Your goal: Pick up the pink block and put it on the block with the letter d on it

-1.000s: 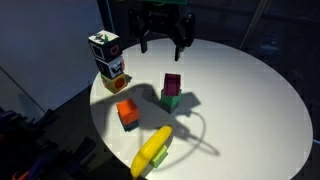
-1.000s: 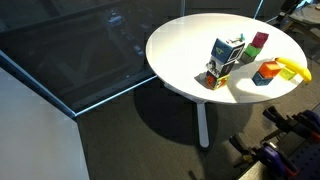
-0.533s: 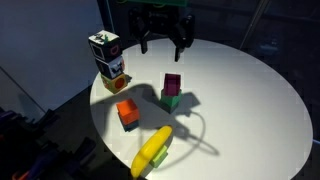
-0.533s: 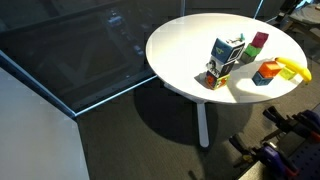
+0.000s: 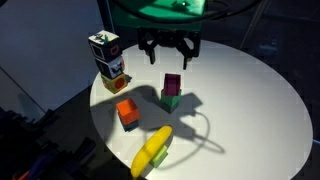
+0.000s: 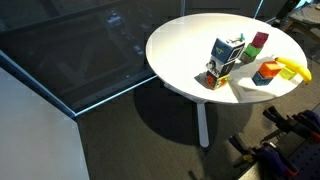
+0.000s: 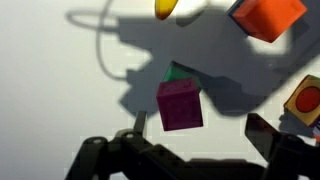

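Next, my gripper should go to the pink block's upper part (image 5: pixel 173 79) (image 7: pixel 181 109), well above the green cube, and close there.
The pink block (image 5: pixel 172 84) sits on top of a green cube (image 5: pixel 171 101) near the middle of the round white table (image 5: pixel 250 100). It also shows in the other exterior view (image 6: pixel 260 40) and in the wrist view (image 7: pixel 180 105). A black-edged cube with white printed faces (image 5: pixel 105 46) tops a second printed cube (image 5: pixel 113 69) at the table's far left edge. I cannot read its letter. It also shows in an exterior view (image 6: pixel 228 50). My gripper (image 5: pixel 168 52) hangs open and empty just behind and above the pink block. In the wrist view the gripper (image 7: pixel 200 130) has its jaws wide apart below the block.
An orange-red cube (image 5: pixel 127 113) lies at the front left of the green cube, also in the wrist view (image 7: pixel 268 15). A banana (image 5: pixel 152 150) lies near the front edge. The table edge drops off close behind the printed stack.
My gripper has moved forward and down towards the pink block, still open. The blocks have not moved.
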### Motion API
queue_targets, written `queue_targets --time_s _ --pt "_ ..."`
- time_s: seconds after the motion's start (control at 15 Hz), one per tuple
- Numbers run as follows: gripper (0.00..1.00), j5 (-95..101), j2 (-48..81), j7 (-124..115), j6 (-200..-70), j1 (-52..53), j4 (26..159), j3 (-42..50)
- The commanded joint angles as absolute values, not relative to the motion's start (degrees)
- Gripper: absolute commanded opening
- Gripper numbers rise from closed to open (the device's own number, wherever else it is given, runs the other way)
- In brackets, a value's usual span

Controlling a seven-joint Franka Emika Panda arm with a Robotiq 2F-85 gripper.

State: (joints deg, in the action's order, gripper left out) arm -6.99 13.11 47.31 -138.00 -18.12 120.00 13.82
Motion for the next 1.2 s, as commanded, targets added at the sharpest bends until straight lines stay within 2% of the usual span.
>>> queue_targets --time_s 0.0,1.13 --pt "1.00 -9.99 15.88 52.01 -138.74 -20.71 118.60 11.69" --pt "1.00 -8.86 25.23 48.54 -136.54 -22.06 108.76 8.57"
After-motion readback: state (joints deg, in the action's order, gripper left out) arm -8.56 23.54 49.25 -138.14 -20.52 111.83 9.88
